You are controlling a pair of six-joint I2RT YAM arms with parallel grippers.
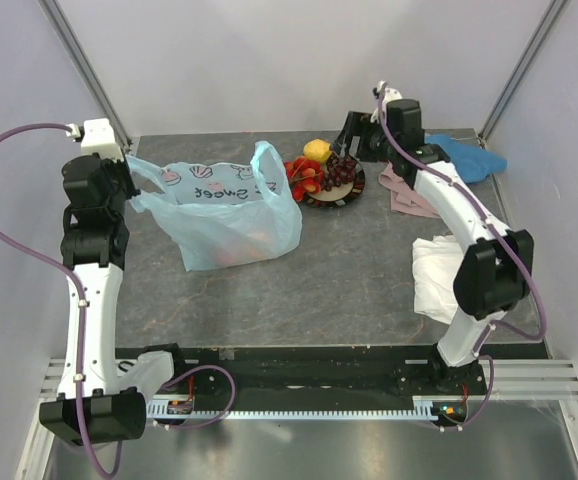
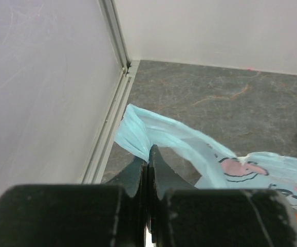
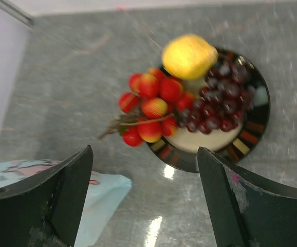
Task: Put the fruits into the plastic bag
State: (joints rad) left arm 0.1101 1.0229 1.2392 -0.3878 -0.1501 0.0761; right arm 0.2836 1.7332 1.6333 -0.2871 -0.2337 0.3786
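Next, my right gripper goes next to the near end [image 1: 336,182] [image 3: 206,124] of the dark purple grapes on the plate and closes there.
The light-blue plastic bag [image 1: 224,210] stands open at the table's left. My left gripper [image 1: 134,178] is shut on its left handle [image 2: 138,128] and holds it up. A reddish-orange shape [image 1: 249,240] shows through the bag's wall. The other fruits sit on a dark-rimmed plate [image 1: 349,192] at the back centre: a yellow pear [image 3: 189,55], dark purple grapes [image 3: 223,100] and a bunch of red lychees [image 3: 151,103]. My right gripper [image 3: 144,152] hangs above the plate's near edge, open, with nothing between its fingers. A corner of the bag [image 3: 45,190] lies under its left finger.
A blue cloth [image 1: 469,155] and a pink cloth [image 1: 409,195] lie at the back right, beside the right arm. A white cloth [image 1: 434,275] lies at the right near that arm's base. White walls and metal posts enclose the table on three sides.
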